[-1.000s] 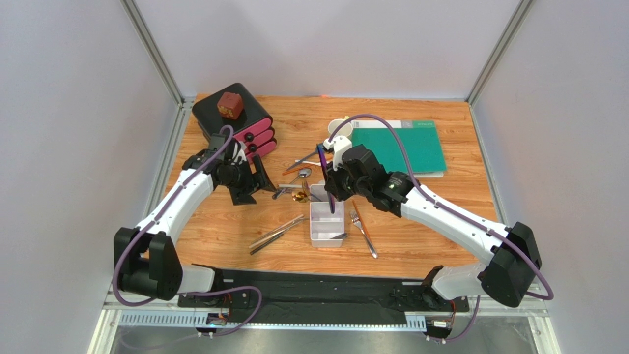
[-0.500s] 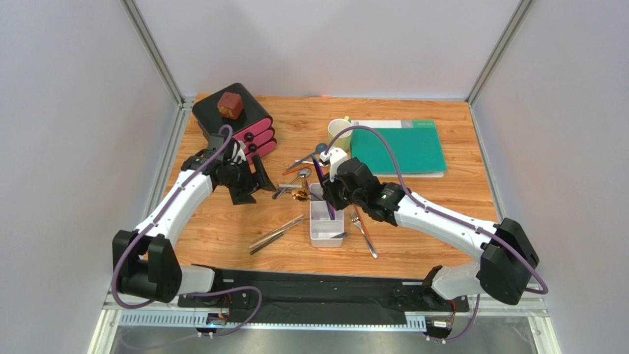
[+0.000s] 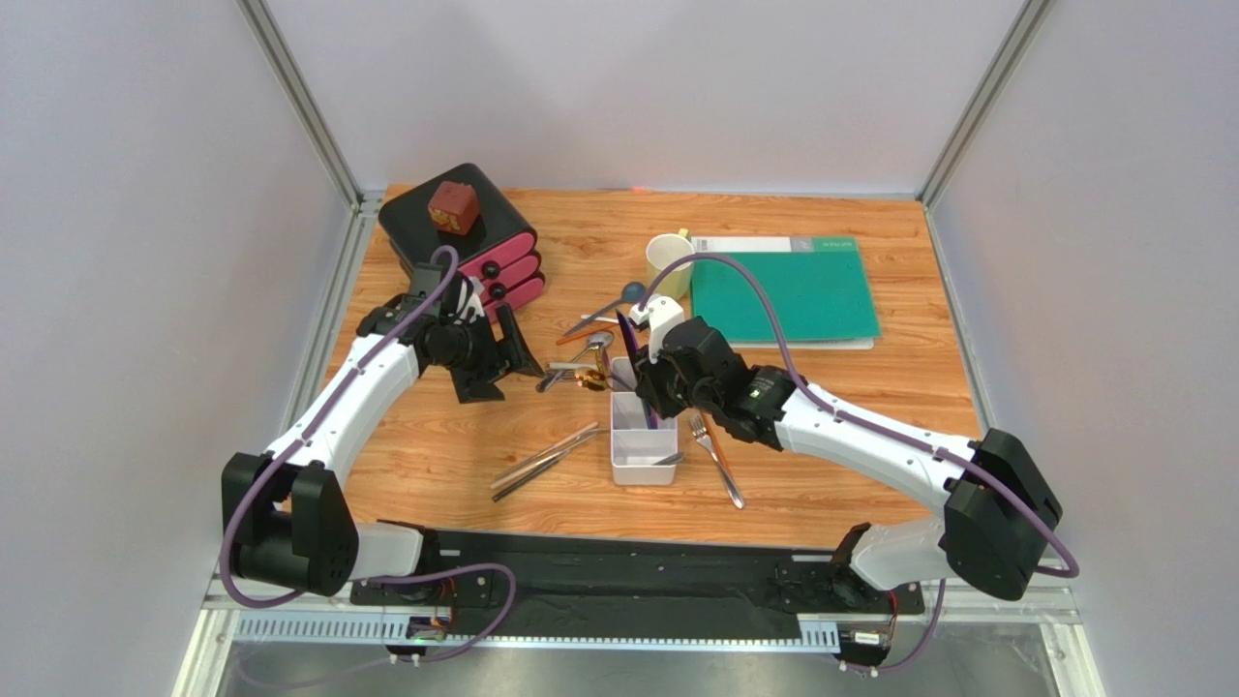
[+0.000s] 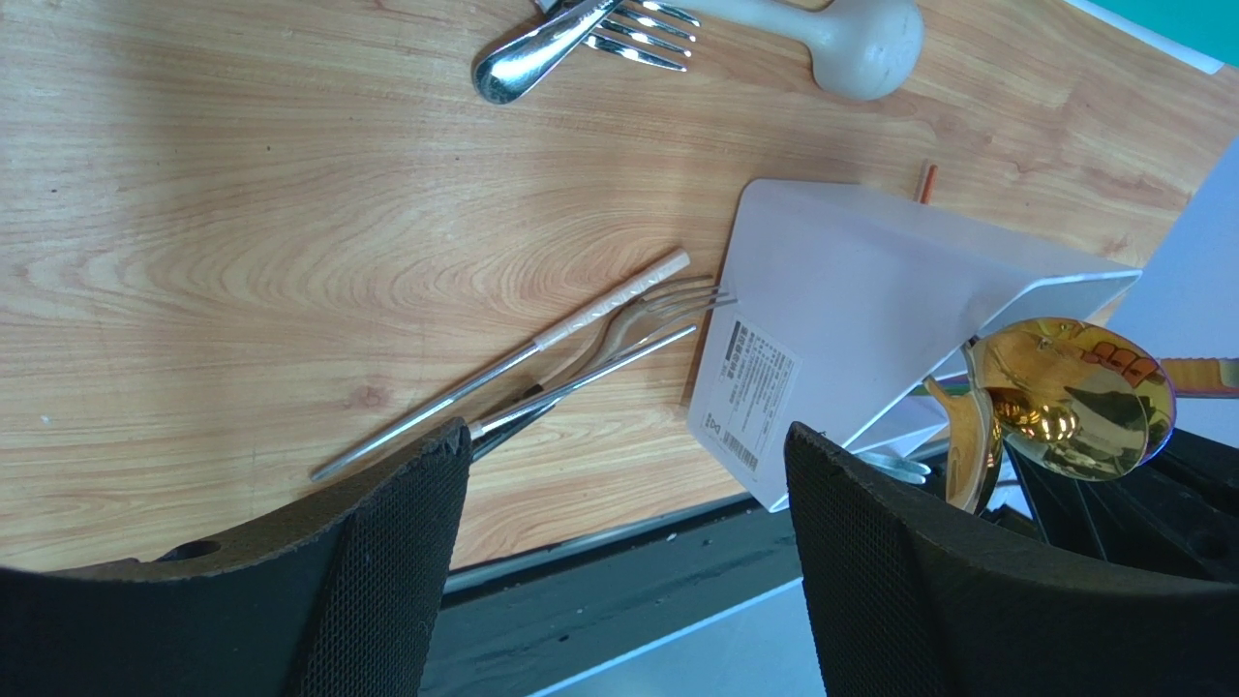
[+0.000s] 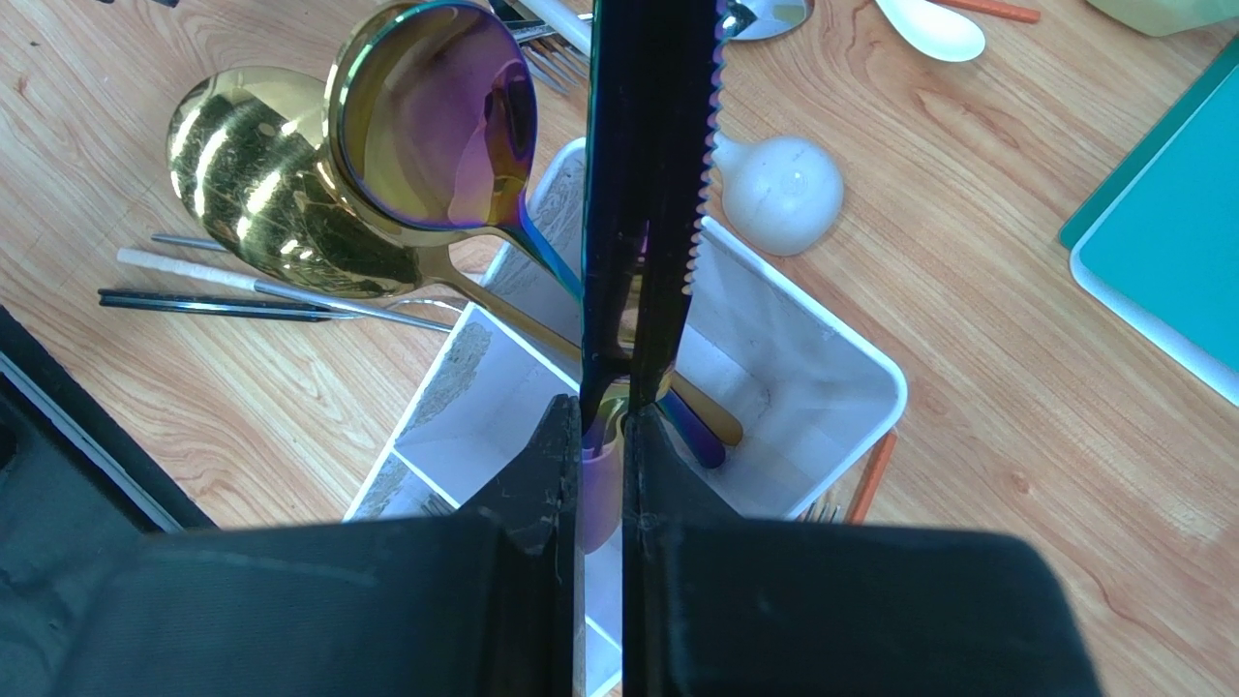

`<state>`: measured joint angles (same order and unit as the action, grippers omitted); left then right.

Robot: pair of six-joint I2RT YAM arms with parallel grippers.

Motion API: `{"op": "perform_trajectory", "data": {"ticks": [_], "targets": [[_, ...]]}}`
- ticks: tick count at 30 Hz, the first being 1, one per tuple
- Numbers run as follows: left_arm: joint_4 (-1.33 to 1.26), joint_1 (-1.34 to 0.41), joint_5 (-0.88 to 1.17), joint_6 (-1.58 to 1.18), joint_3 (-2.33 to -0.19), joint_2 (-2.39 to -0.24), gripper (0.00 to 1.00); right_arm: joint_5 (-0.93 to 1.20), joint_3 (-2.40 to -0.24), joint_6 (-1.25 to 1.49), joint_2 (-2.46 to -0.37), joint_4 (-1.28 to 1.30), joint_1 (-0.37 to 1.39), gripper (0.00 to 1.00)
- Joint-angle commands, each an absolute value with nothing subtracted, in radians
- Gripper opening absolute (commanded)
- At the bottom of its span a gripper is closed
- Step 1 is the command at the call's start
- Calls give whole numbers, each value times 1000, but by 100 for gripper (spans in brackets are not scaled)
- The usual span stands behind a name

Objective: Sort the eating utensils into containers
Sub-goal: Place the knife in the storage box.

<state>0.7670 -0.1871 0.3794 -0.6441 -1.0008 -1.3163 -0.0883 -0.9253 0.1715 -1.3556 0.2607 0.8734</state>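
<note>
Next, my right gripper sets the purple serrated knife, now upright over the tray's far end, down in the middle compartment of the white divided tray [image 3: 663, 424] [image 5: 676, 569].
The white divided tray [image 3: 642, 458] sits at the table's middle front. My right gripper [image 3: 658, 398] hangs over its far end, shut on an iridescent purple serrated knife [image 5: 649, 218] held upright, handle down in a compartment. A gold spoon [image 5: 247, 160] and a purple spoon [image 5: 429, 116] lean out of the tray [image 5: 858, 392]. My left gripper [image 3: 487, 366] is open and empty, left of the tray. A silver fork and chopsticks [image 4: 582, 349] lie under it. A silver fork [image 3: 716, 458] lies right of the tray. More utensils [image 3: 589, 346] lie behind it.
A black box with pink drawers [image 3: 466, 240] stands at the back left with a brown cube [image 3: 454, 206] on top. A cream cup [image 3: 669, 254] and a green book [image 3: 786, 288] lie at the back right. A white spoon [image 5: 783, 189] lies beside the tray.
My right gripper has moved nearer and down with the knife, bringing it into the tray's middle compartment. The left arm has not moved.
</note>
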Motion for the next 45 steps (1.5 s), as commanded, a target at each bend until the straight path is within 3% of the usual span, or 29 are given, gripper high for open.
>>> {"op": "perform_trajectory", "data": {"ticks": [1, 40, 45], "targets": [[762, -181, 374, -634, -1008, -1305, 84, -120, -937, 184, -1318, 212, 876, 0], [758, -181, 379, -632, -985, -1292, 84, -189, -847, 253, -1218, 330, 914, 0], [756, -181, 379, -632, -983, -1292, 84, -193, -828, 255, -1209, 334, 917, 6]]}}
